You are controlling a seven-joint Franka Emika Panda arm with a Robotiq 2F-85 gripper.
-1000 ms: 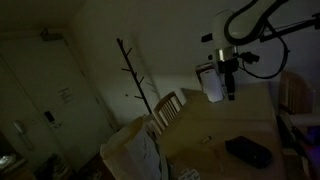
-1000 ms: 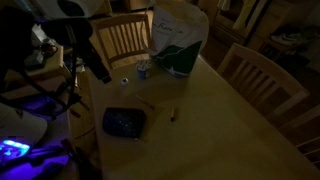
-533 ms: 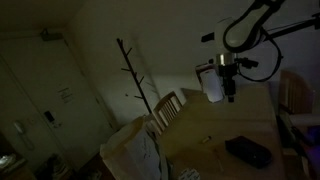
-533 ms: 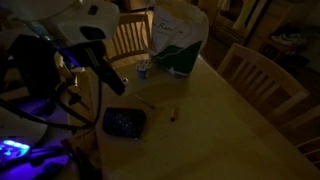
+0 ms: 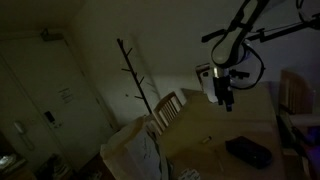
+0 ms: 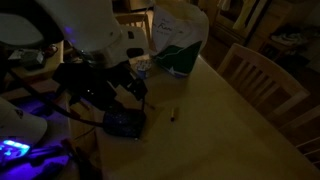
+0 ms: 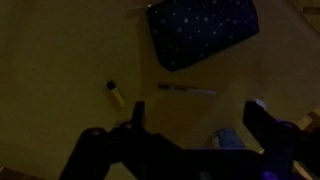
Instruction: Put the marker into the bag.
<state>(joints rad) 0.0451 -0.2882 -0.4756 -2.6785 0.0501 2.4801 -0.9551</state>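
The pale body of the marker (image 5: 206,140) (image 7: 118,98) is just behind the marker's dark end. My gripper will go there next and close on it.
The room is dark. A short, pale marker (image 6: 172,114) lies on the wooden table (image 6: 215,120); it also shows in the wrist view (image 7: 117,93). The white and green paper bag (image 6: 178,40) stands upright at the table's far end, seen behind the arm in an exterior view (image 5: 207,84). My gripper (image 7: 198,125) is open and empty. It hangs above the table (image 5: 226,98), apart from the marker and short of the bag. In an exterior view the arm (image 6: 85,40) covers the table's left side.
A dark dotted pouch (image 7: 205,30) lies on the table, seen in both exterior views (image 6: 125,123) (image 5: 248,151). A thin pen-like stick (image 7: 188,90) lies beside it. A small blue cup (image 6: 143,68) stands by the bag. Wooden chairs (image 6: 255,70) surround the table.
The arm has swung in over the table towards the pouch and marker, and the gripper has come lower. The marker, bag and pouch have not moved.
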